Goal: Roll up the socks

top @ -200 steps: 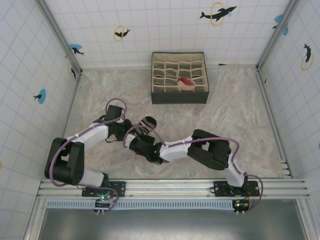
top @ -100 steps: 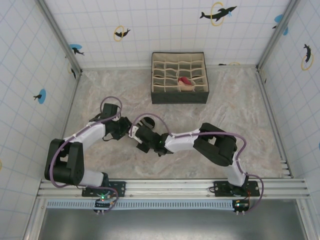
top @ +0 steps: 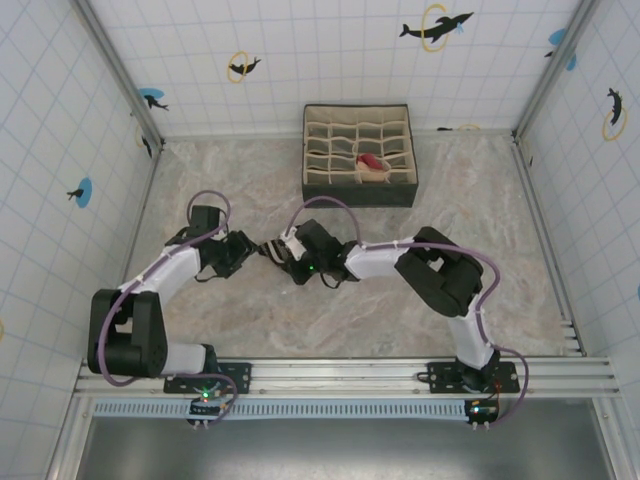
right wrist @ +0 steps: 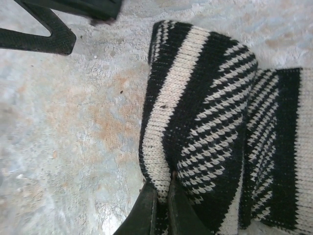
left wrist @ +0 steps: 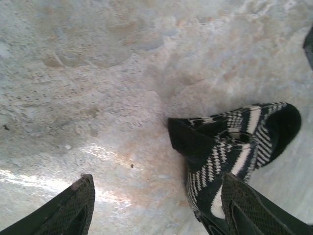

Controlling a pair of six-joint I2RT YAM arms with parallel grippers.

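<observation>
The bunched sock is at one fingertip of my open left gripper, so that gripper should move over and pinch the stripes [left wrist: 215, 159] near the sock's black tip.
The black sock with grey-white stripes [right wrist: 205, 112] lies folded on the marble table, and my right gripper [right wrist: 161, 196] is shut on a fold at its edge. In the left wrist view the same sock [left wrist: 230, 147] [top: 278, 250] lies bunched by the right fingertip [left wrist: 249, 205] of my left gripper [left wrist: 156, 205], which is open with bare table between its fingers. From above, the left gripper [top: 244, 254] and right gripper face each other closely at mid-table. The peach and red sock [top: 370, 163] sits bundled in one compartment of the box.
A dark fabric organizer box [top: 358, 192] with several beige compartments stands at the back centre. Tiled walls [top: 60, 150] enclose the table on three sides. The left gripper's fingers [right wrist: 44, 36] show at the top left of the right wrist view.
My left gripper has opened and let go of the black sock. Both arms have moved away from the near edge, the right one carrying the sock's fold with it.
</observation>
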